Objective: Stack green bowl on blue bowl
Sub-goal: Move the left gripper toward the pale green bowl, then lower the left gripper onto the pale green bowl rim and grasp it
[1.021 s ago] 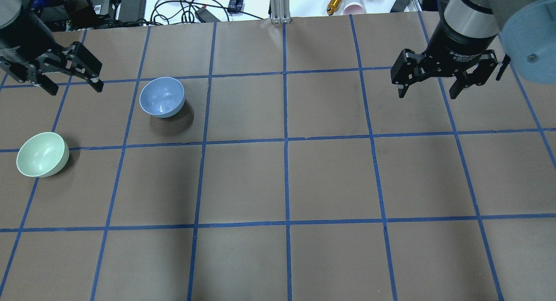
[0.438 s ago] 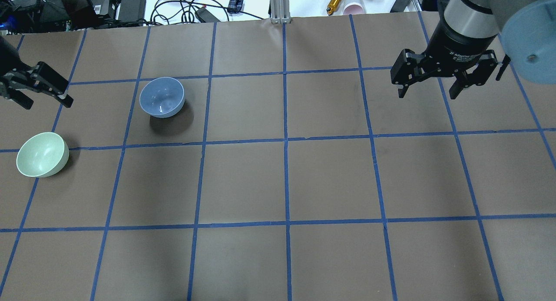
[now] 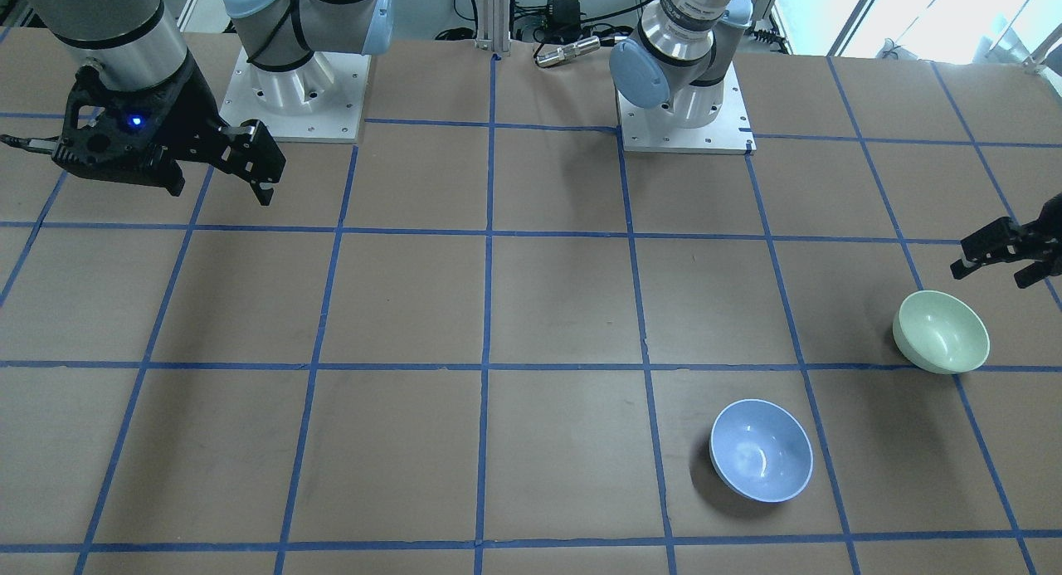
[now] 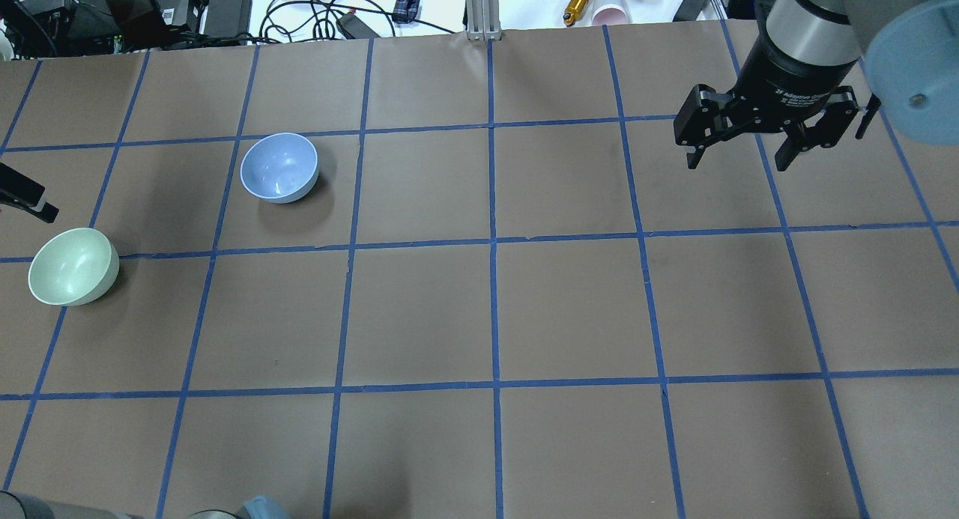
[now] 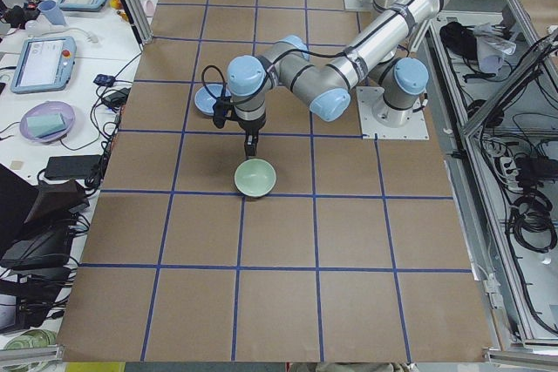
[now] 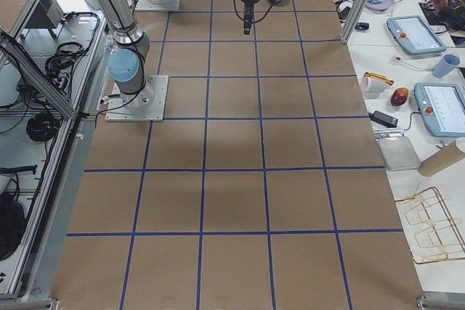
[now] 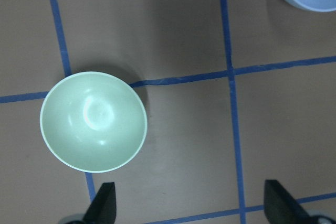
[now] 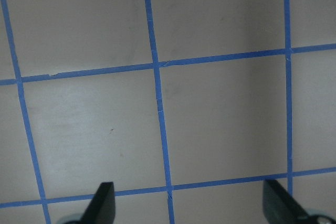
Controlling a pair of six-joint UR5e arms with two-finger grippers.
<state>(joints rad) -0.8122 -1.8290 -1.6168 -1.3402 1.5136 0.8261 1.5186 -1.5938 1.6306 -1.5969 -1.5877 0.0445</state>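
Note:
Next, I move my left gripper to the green bowl's rim (image 3: 986, 341) (image 7: 42, 123), on the side facing away from the blue bowl, and close it there.
The green bowl (image 4: 73, 266) sits upright at the table's left side; it also shows in the front view (image 3: 942, 332) and the left wrist view (image 7: 93, 121). The blue bowl (image 4: 279, 167) stands upright, apart from it, further back and to the right (image 3: 762, 450). My left gripper (image 3: 1004, 261) is open and empty, hovering just beside and above the green bowl. In the overhead view only one of its fingertips (image 4: 30, 201) shows at the left edge. My right gripper (image 4: 739, 156) is open and empty, high over the table's far right.
The brown table carries a grid of blue tape lines (image 4: 493, 242). Cables, power adapters and cups (image 4: 225, 6) lie past the far edge, beside an aluminium post (image 4: 479, 10). Both arm bases (image 3: 680, 119) stand at the robot's side of the table.
My left gripper has moved left and toward the green bowl, mostly leaving the overhead view. The right arm and both bowls have not moved.

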